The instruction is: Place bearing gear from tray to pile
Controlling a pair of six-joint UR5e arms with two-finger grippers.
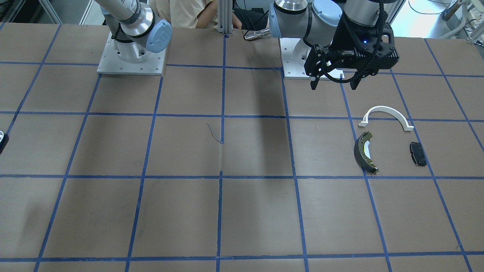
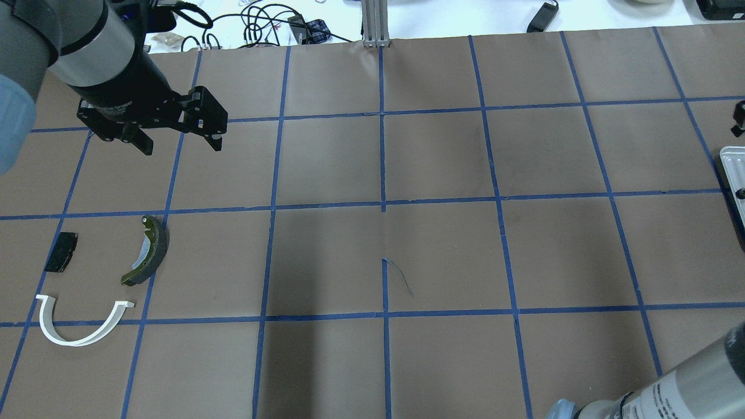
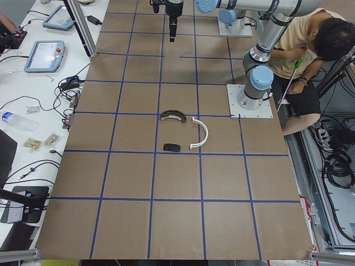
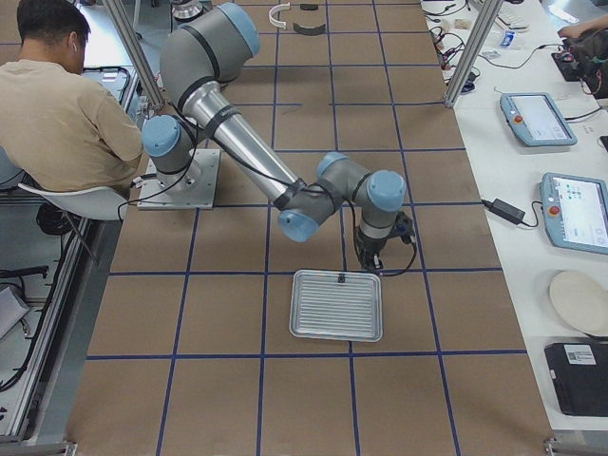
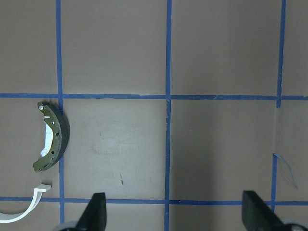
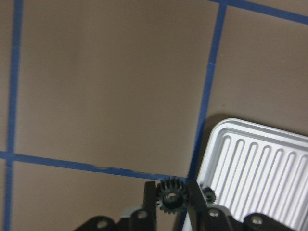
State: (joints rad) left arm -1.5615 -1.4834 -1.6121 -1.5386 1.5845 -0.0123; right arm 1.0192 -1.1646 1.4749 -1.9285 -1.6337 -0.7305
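Note:
The robot's right gripper should release the bearing gear, now at the silver tray's corner, next to the gap in the middle blue tape [image 1: 241,163], toward the brake shoe.
My right gripper [image 6: 171,198] is shut on a small black toothed bearing gear [image 6: 171,193], at the corner of the ribbed silver tray [image 6: 260,154]. In the exterior right view this gripper [image 4: 375,258] stands at the tray's [image 4: 337,306] far edge. The pile lies far off on the robot's left side: a white half-ring bracket [image 2: 75,337], a dark brake shoe with olive rim [image 2: 148,250] and a small black pad [image 2: 61,251]. My left gripper [image 2: 180,142] hangs open and empty above the table beyond the pile, with the brake shoe [image 5: 50,137] in its wrist view.
A second small dark gear-like part [image 6: 208,194] sits at the tray's corner beside my right fingers. Brown table paper has blue tape grid lines [image 2: 382,203]. A seated person [image 4: 57,104] is behind the robot bases. Tablets and cables lie on the side bench [image 4: 541,119].

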